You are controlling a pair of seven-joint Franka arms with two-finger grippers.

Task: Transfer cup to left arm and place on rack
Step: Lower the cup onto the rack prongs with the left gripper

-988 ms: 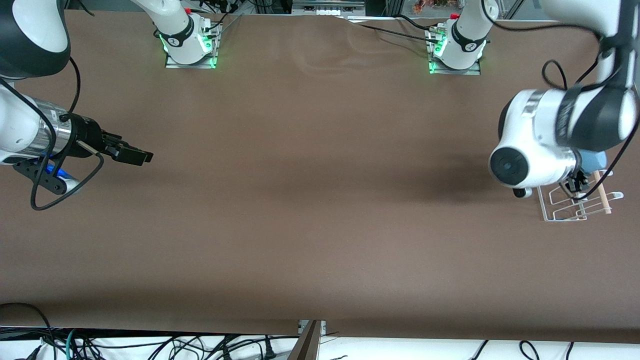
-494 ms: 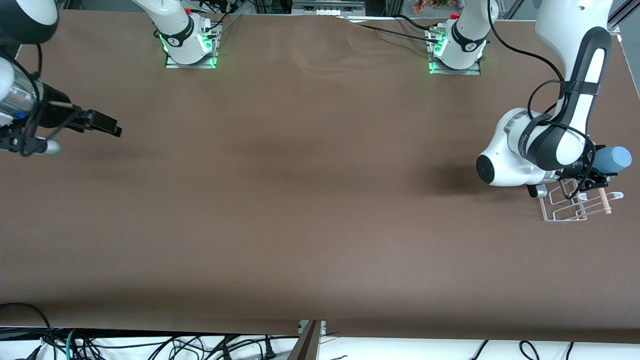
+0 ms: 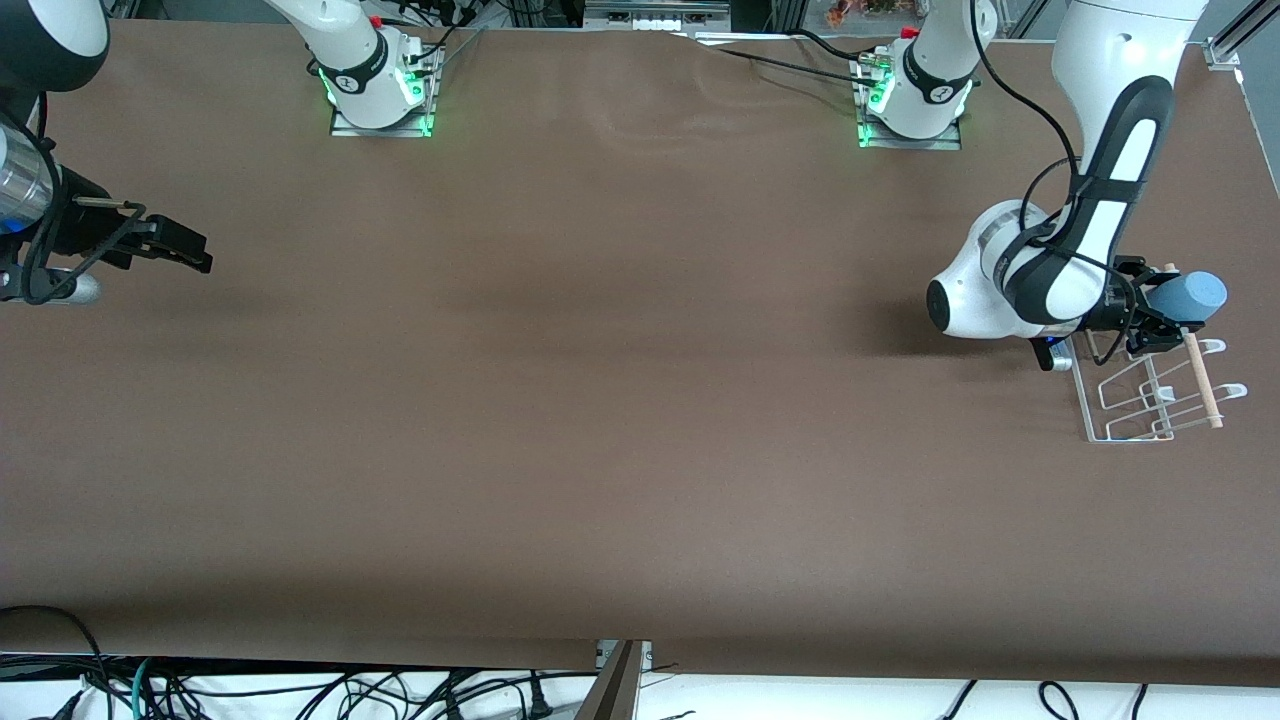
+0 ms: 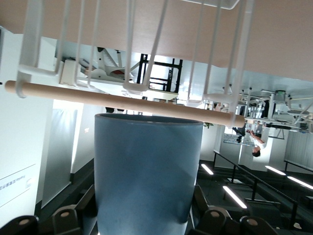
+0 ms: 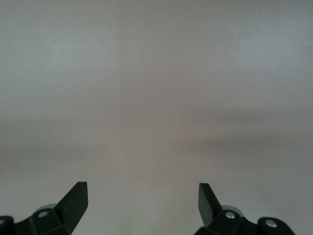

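My left gripper has the light-blue cup, held upside down over the rack, to put down. Next, I set it in the middle of the white wire rack (image 3: 1130, 352) (image 4: 137, 39), beside its wooden rod.
My left gripper (image 3: 1158, 315) is shut on the light-blue cup (image 3: 1192, 296) and holds it upside down over the white wire rack (image 3: 1150, 395), at the rack's end nearest the arm bases. In the left wrist view the cup (image 4: 146, 171) fills the space between my fingers, with the rack's wooden rod (image 4: 122, 102) just past its rim. The rod (image 3: 1200, 370) also shows in the front view. My right gripper (image 3: 185, 250) is open and empty over the table at the right arm's end; its fingertips (image 5: 78, 198) stand wide apart.
The brown table (image 3: 620, 400) holds only the rack. The two arm bases (image 3: 375, 85) stand along the edge farthest from the front camera. Cables lie under the table edge nearest the front camera.
My left arm has swung its wrist so the cup's mouth now points down over the rack's end, slightly toward the bases. My right gripper has drawn back toward the right arm's end of the table.
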